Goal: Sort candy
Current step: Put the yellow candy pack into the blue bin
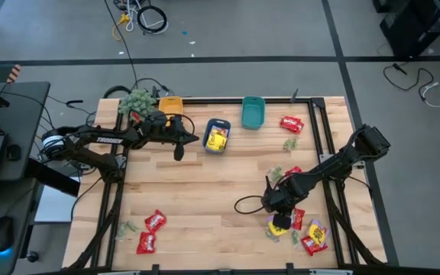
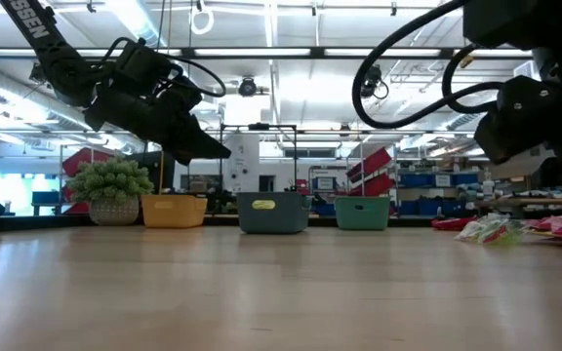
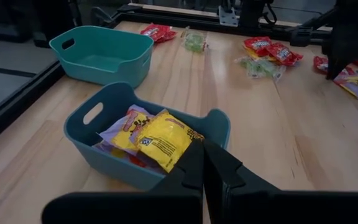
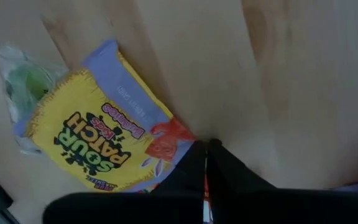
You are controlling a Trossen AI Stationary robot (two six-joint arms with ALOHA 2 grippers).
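Observation:
The shut fingers of my right gripper are at the yellow packet's edge by the red print, so they should open and pinch the packet's middle (image 4: 105,135) before lifting it.
A yellow candy packet (image 4: 92,143) lies flat on the wooden table near its right front (image 1: 279,224), beside a small pale green packet (image 4: 23,84). My right gripper (image 4: 205,148) stands over the yellow packet's edge, pointing steeply down and shut on it. My left gripper (image 1: 179,150) hangs shut and empty above the table, just left of the blue bin (image 1: 217,137). The left wrist view shows yellow packets (image 3: 163,138) lying in that bin. My right gripper pinches the yellow packet at its edge, by the red print near one corner (image 4: 169,138), between its two shut fingers. It comes from above, pointing steeply down. The packet still lies flat on the table; the fingers hide the exact place of contact.
A teal bin (image 1: 253,112), an orange bin (image 1: 171,104) and a bushy green potted plant stand along the far edge. Red packets lie at the front left (image 1: 153,221), far right (image 1: 292,124) and front right (image 1: 314,237). Green packets (image 1: 289,143) lie at the right.

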